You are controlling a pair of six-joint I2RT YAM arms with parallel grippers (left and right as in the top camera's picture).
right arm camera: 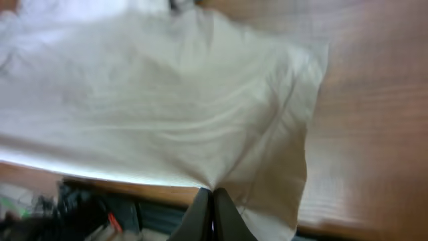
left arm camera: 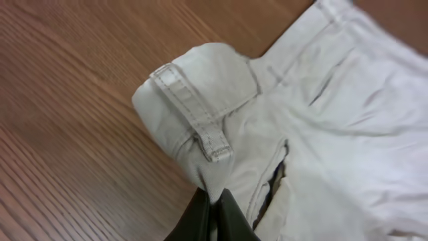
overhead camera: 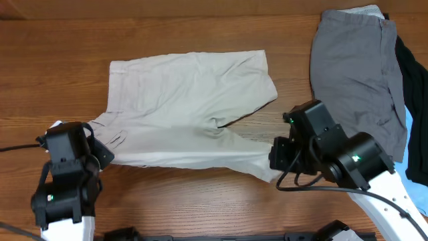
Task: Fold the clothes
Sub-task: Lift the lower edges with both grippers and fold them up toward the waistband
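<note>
The robot's left gripper should release the near waistband corner, now over the table's left side, on top of the pale beige shorts' far waistband corner (overhead camera: 130,70) (left arm camera: 351,23).
The pale beige shorts (overhead camera: 187,107) lie spread in the middle of the wooden table, waistband to the left and legs to the right. My left gripper (overhead camera: 100,150) is shut on the waistband corner beside a belt loop (left arm camera: 194,117), as the left wrist view shows (left arm camera: 215,197). My right gripper (overhead camera: 279,161) is shut on the hem of the near leg (right arm camera: 212,191), and the cloth fans out from its fingertips. Grey shorts (overhead camera: 358,73) lie at the back right on top of black (overhead camera: 411,70) and light-blue (overhead camera: 409,144) garments.
The wooden table (overhead camera: 200,201) stretches round the shorts. Its front edge runs beneath both arms. The pile of garments fills the right side of the table up to the edge of view.
</note>
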